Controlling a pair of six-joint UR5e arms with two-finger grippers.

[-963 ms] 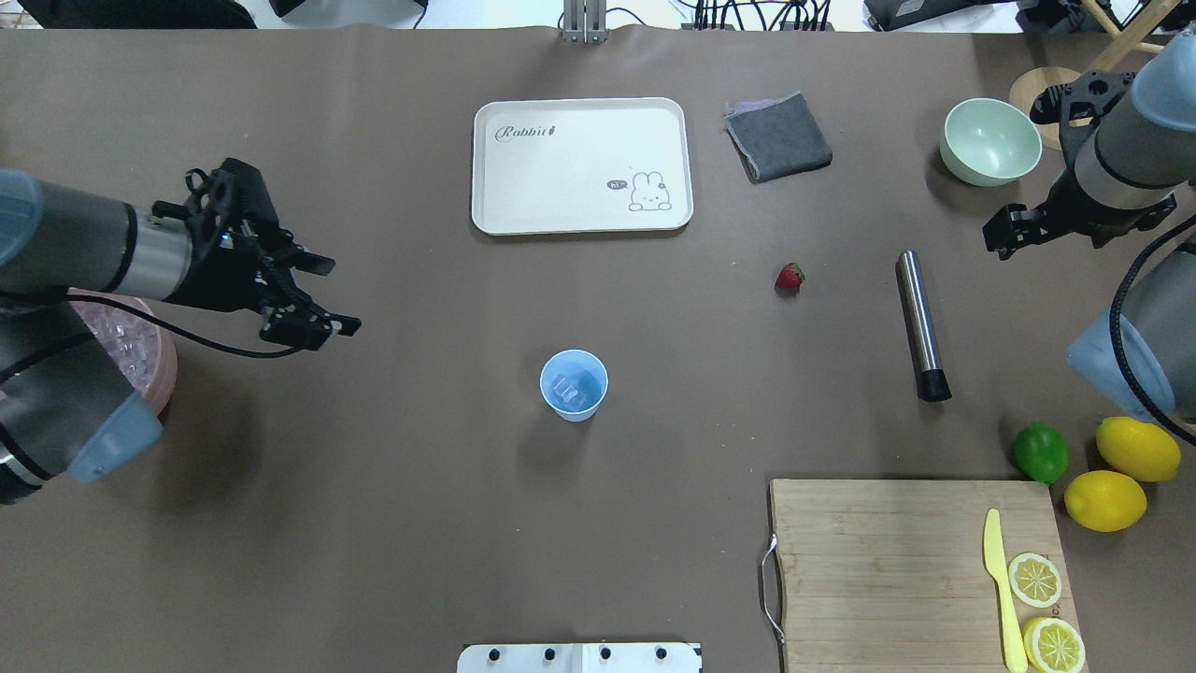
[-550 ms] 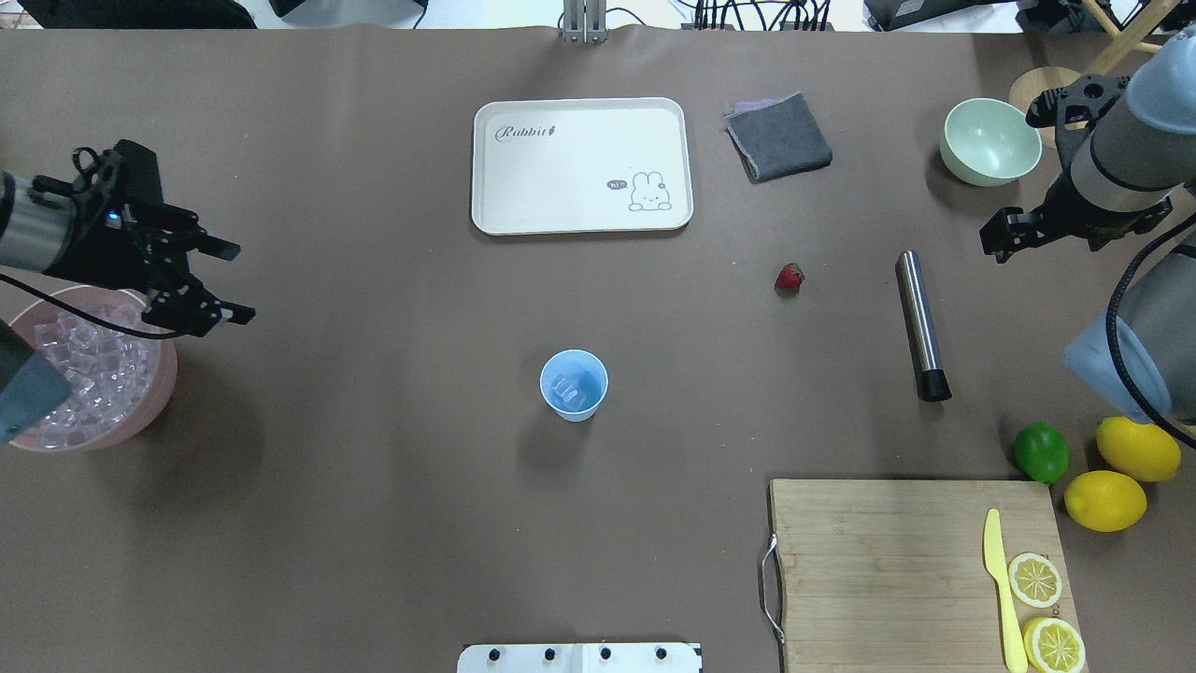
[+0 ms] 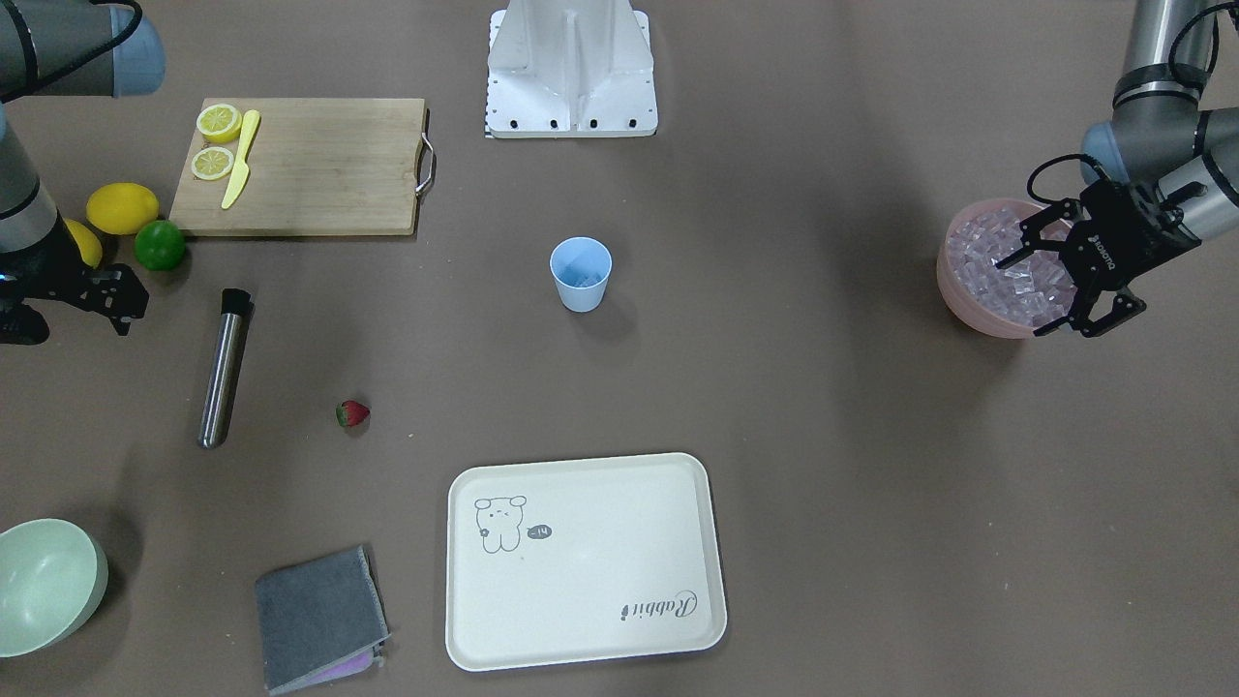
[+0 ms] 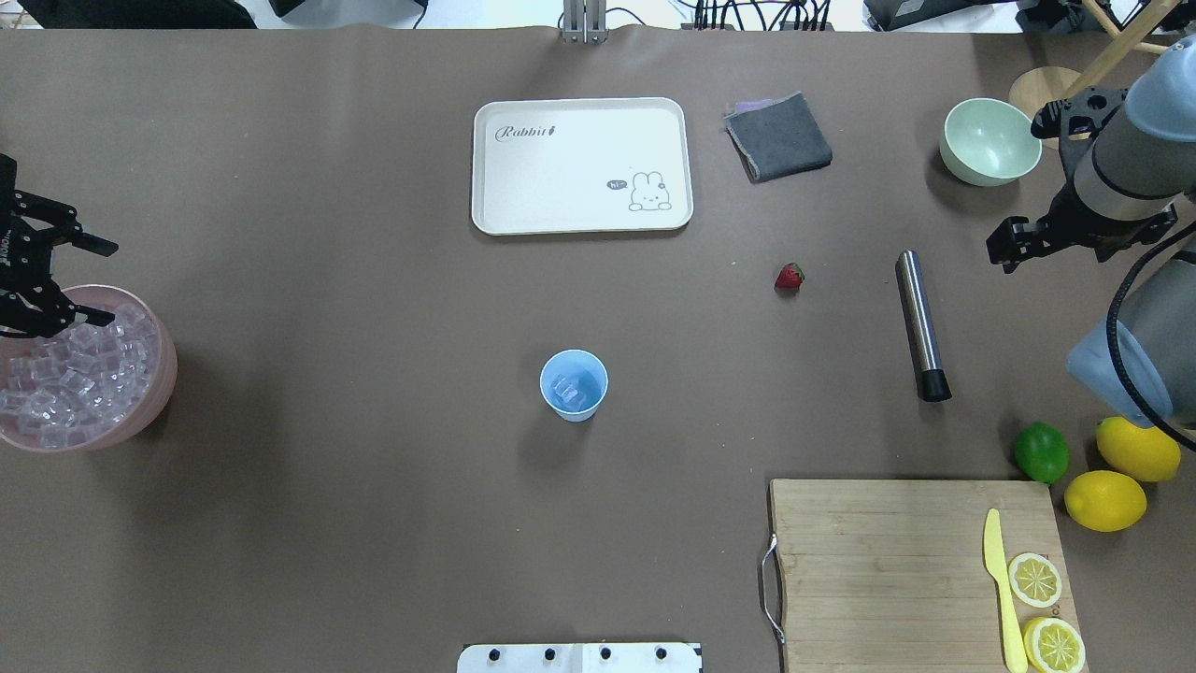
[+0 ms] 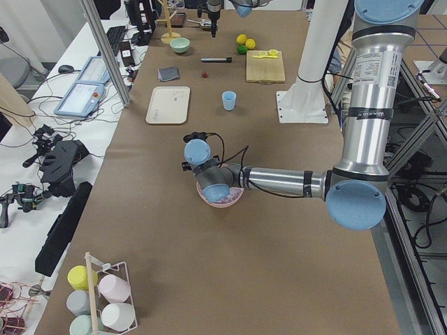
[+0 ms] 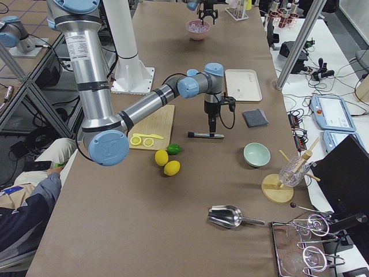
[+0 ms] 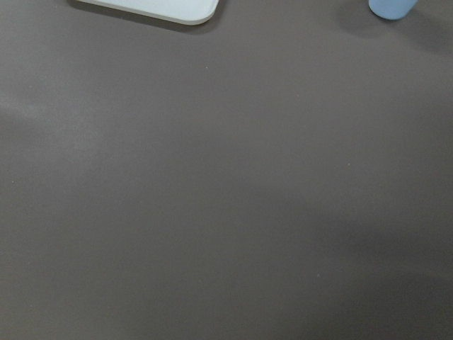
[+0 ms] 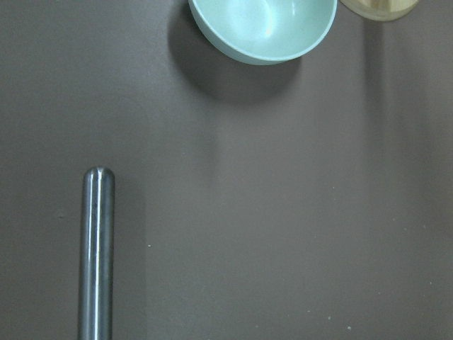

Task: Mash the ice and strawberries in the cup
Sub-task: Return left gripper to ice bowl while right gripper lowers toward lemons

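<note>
My left gripper is to close next on the ice cubes (image 3: 1034,304) in the pink bowl, close to the bowl's rim on the side of the white tray.
The light blue cup (image 4: 574,385) stands mid-table with a few clear ice cubes (image 4: 570,389) inside; it also shows in the front view (image 3: 581,274). The strawberry (image 4: 790,277) lies on the table right of the cup, apart from it. My left gripper (image 4: 103,283) is open and empty, over the far rim of the pink bowl (image 4: 154,402) that is full of ice. My right gripper (image 4: 1007,245) is open and empty, hovering just right of the steel muddler (image 4: 921,324), which lies flat and also shows in the right wrist view (image 8: 96,255).
A white tray (image 4: 579,166) and a grey cloth (image 4: 778,136) lie at the back. A pale green bowl (image 4: 990,142) stands back right. A cutting board (image 4: 878,561) with a yellow knife and lemon slices, a lime (image 4: 1042,452) and two lemons (image 4: 1137,449) are front right.
My left gripper, open throughout, has moved left from the middle-left of the table to the pink ice bowl. My right gripper has shifted only slightly.
</note>
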